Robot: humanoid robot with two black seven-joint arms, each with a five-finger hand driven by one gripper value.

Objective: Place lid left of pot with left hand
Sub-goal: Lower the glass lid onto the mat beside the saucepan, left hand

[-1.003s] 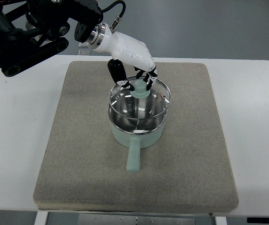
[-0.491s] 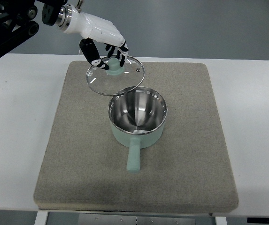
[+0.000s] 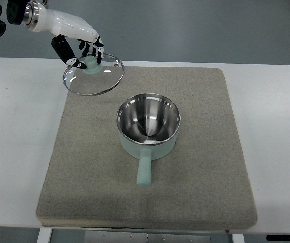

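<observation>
The glass lid, now hanging above the mat's far corner, will be released by my left gripper on the grey mat [image 3: 101, 96], in the space between the far corner of the mat and the mint green pot.
A glass lid [image 3: 94, 74] with a steel rim and a mint green knob hangs in the air above the mat's far left corner. My left hand [image 3: 82, 52], white with black fingers, is shut on that knob; its arm enters from the upper left. The mint green pot [image 3: 148, 126] stands open near the middle of the mat, its shiny steel inside showing and its handle [image 3: 144, 169] pointing toward me. The lid is up and to the left of the pot, apart from it. The right hand is out of sight.
A grey felt mat [image 3: 84, 167] covers most of the white table [image 3: 18, 152]. Bare mat lies left of the pot and under the lid. The table's far edge runs just behind the hand.
The lid has been lifted off the pot and carried left and away from me, from over the pot's rim to above the mat's far left corner.
</observation>
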